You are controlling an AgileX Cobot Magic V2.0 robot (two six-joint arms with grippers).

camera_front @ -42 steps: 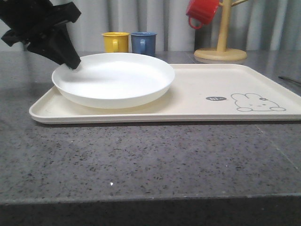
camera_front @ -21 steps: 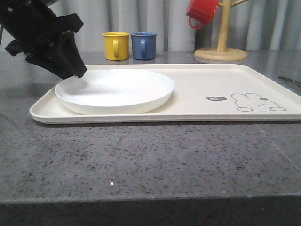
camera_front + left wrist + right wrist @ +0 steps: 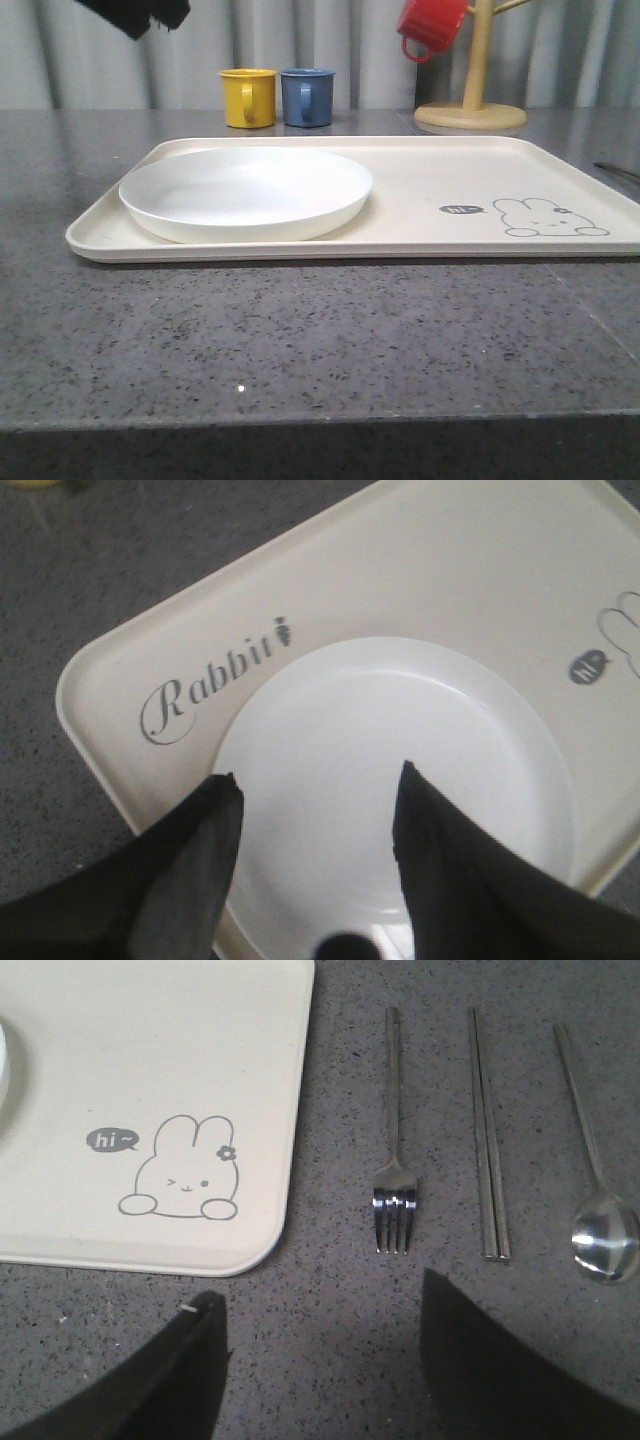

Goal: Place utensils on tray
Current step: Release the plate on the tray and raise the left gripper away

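The silver fork's handle point(image 3: 618, 170) point(image 3: 394, 1100) is beside the cream tray's rabbit end. My right gripper goes there next and closes on it.
The round white plate point(image 3: 246, 192) lies flat on the left half of the cream tray point(image 3: 430, 175), whose rabbit drawing sits at its right end. High above the plate hangs my left gripper point(image 3: 315, 780), open with nothing between its fingers; the plate point(image 3: 400, 780) and the tray's "Rabbit" print point(image 3: 205, 680) show below it. On the grey counter beside the tray point(image 3: 150, 1050) lie a silver fork point(image 3: 394, 1170), two metal chopsticks point(image 3: 486, 1140) and a spoon point(image 3: 600, 1210), side by side. My right gripper point(image 3: 320, 1300) hovers open over bare counter near the fork.
A yellow mug point(image 3: 247, 96) and a blue mug point(image 3: 305, 96) stand behind the tray. A wooden mug tree point(image 3: 472, 90) at the back right carries a red mug point(image 3: 430, 25). Bare grey stone counter point(image 3: 320, 340) stretches in front of the tray.
My left gripper lowered the plate flat onto the tray, let it go, and rose up and away to the top left. The plate now rests still.
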